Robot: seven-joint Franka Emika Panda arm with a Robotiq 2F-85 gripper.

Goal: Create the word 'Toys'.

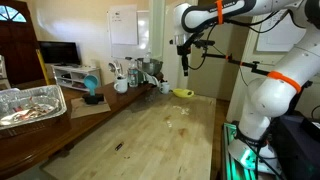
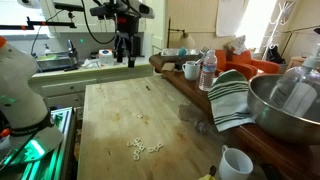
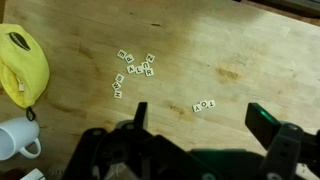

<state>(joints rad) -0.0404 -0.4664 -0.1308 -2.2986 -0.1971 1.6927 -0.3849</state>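
Note:
My gripper is going to close above the table and then go down with shut fingers to the S tile [image 1: 181, 104] [image 3: 120, 77] between the letter cluster and the yellow banana-shaped pouch, because the short row still needs that letter.
Small whitish letter tiles lie on the wooden table [image 3: 240, 50]. In the wrist view, three tiles [image 3: 204, 105] sit joined in a short row, and a loose cluster of several tiles [image 3: 134, 68] lies to its upper left. The tiles also show as pale specks in an exterior view [image 2: 141, 147]. Their markings are dark letters, with T, O and Y in the short row. My gripper [image 3: 203, 125] is open and empty, high above the table in both exterior views [image 1: 184, 66] [image 2: 125, 55]. In the wrist view the short row lies between its fingers.
A yellow banana-shaped pouch and a white mug [image 3: 15, 138] [image 2: 235, 163] sit near the tiles. A side counter holds a metal bowl [image 2: 285, 105], a striped cloth [image 2: 230, 98], a bottle and cups. A foil tray [image 1: 28, 105] sits on another table.

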